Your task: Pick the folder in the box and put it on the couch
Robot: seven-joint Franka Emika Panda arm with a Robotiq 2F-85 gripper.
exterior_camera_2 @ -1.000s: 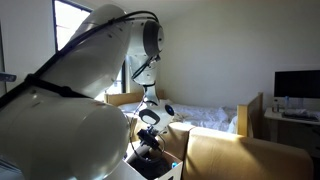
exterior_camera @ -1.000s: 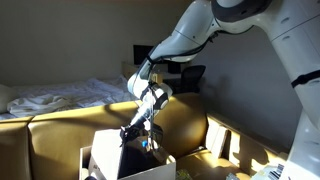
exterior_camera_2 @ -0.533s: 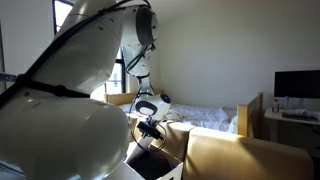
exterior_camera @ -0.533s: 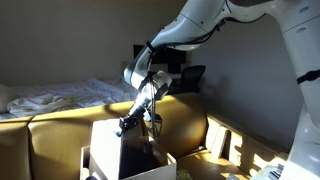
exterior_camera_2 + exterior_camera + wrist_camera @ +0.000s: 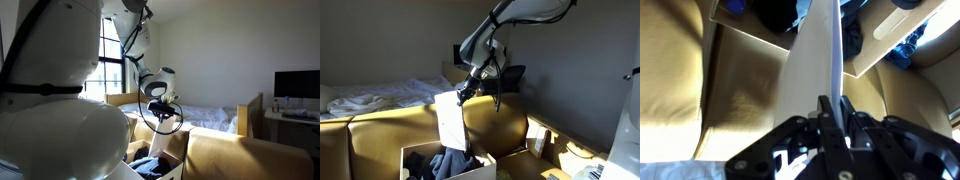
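Note:
The robot's gripper will release the white folder on the couch [image 5: 533, 146] beside the small white box near the backrest.
My gripper [image 5: 463, 93] is shut on the top edge of a pale folder [image 5: 449, 122] and holds it hanging partly in the open cardboard box [image 5: 414, 159]. In the wrist view the folder [image 5: 815, 70] runs edge-on from between my fingers [image 5: 833, 118] down toward the box [image 5: 750, 38]. The tan leather couch [image 5: 390, 128] lies behind and beside the box, and also shows in the wrist view [image 5: 680, 90]. In the exterior view beside the window, my gripper [image 5: 158, 104] hangs above the box [image 5: 165, 150] and the folder shows as a narrow white sheet.
Dark clothes [image 5: 452, 163] lie in the box. A bed with white bedding [image 5: 370, 96] stands behind the couch. A dark office chair [image 5: 508, 77] is at the back. A monitor [image 5: 297, 84] sits on a desk at the far right.
My gripper has risen up and out of the box with the folder in it. The folder now hangs with its lower end still in the box.

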